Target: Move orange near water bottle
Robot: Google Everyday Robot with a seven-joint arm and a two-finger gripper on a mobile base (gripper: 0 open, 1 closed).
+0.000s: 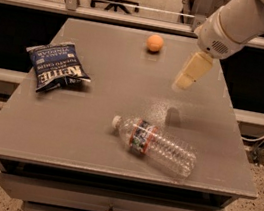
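Note:
The gripper next closes on the upper part of the orange [157, 40] near the grey table's far edge.
The orange [155, 43] sits near the far edge of the grey table [98, 96], about the middle. The water bottle [158, 145] lies on its side near the front, cap pointing left, label banded red, white and blue. My gripper [180, 84] hangs above the table's right half, right of and nearer than the orange and above the bottle's far side. It holds nothing. Its shadow falls on the table just below it.
A dark blue chip bag [57, 65] lies on the left side of the table. Drawers [109, 207] run under the front edge. Office chairs and table legs stand behind the far edge.

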